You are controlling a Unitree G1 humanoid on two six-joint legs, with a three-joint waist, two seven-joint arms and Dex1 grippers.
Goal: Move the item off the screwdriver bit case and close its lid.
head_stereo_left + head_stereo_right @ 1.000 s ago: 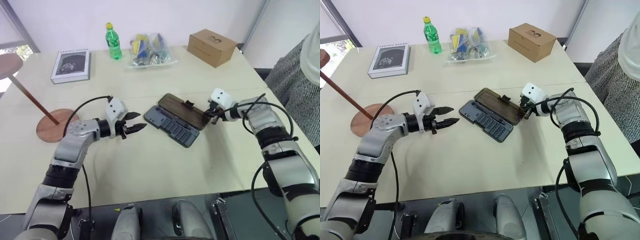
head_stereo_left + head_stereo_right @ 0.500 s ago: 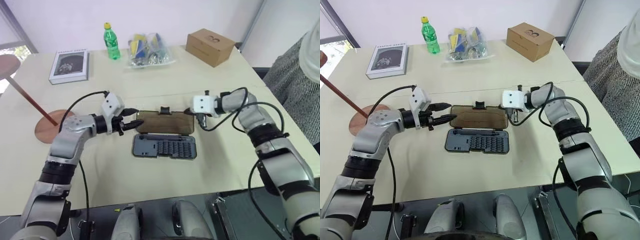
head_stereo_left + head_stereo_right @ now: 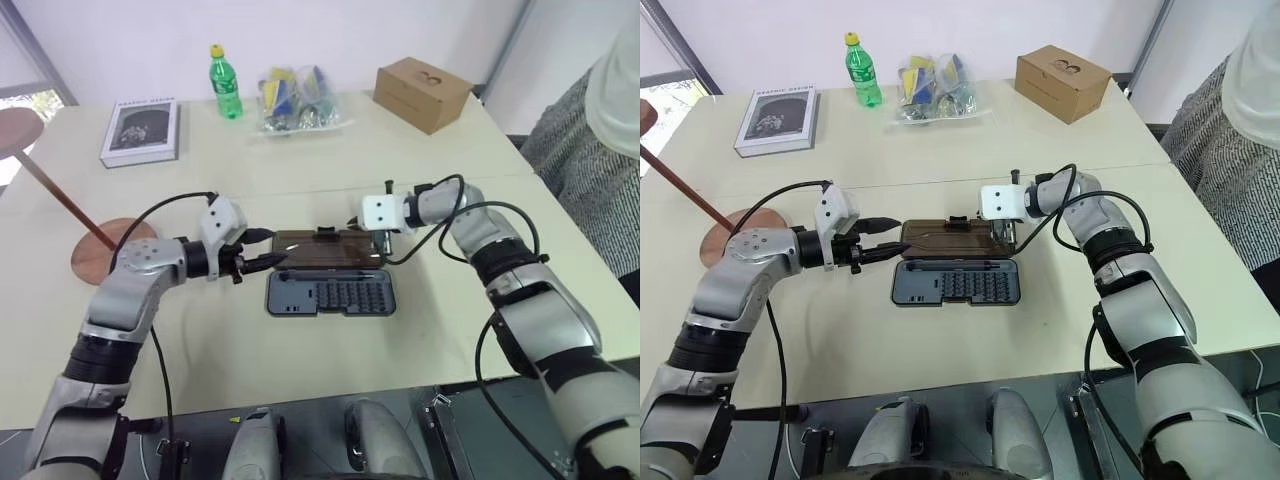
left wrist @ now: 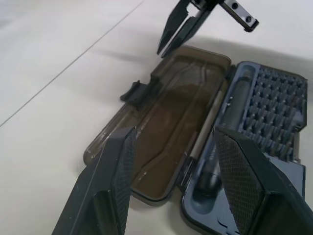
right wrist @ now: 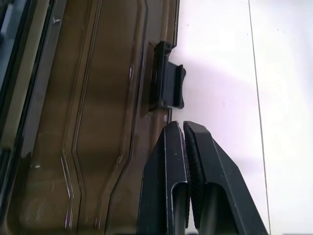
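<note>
The shut fingers of my right gripper are empty at the far edge of the lid by the clasp, so they need to open and grab the lid's edge nearer the corner [image 4: 183, 48].
The screwdriver bit case [image 3: 330, 294] lies open at the table's middle, its grey tray of bits nearest me. Behind the tray the brown lid [image 3: 325, 250] lies flat, its black clasp [image 5: 166, 82] on the far long edge. My left gripper [image 3: 275, 250] is open, its fingers [image 4: 110, 186] framing the lid's left end. At the lid's right end, by the far edge and close to the clasp, my right gripper [image 3: 383, 243] is shut and holds nothing. The item, a reddish-brown wooden stand [image 3: 100, 248], stands on the table at the far left, clear of the case.
Along the table's back stand a grey book [image 3: 140, 130], a green bottle [image 3: 226, 82], a plastic bag of packets [image 3: 295, 100] and a cardboard box [image 3: 425, 93]. A person in a grey knit [image 3: 600, 130] stands past the right edge.
The case has swung from a diagonal to lie square across the table. My right gripper swept left, rolled and rose slightly to end by the clasp. The left gripper has hardly moved.
</note>
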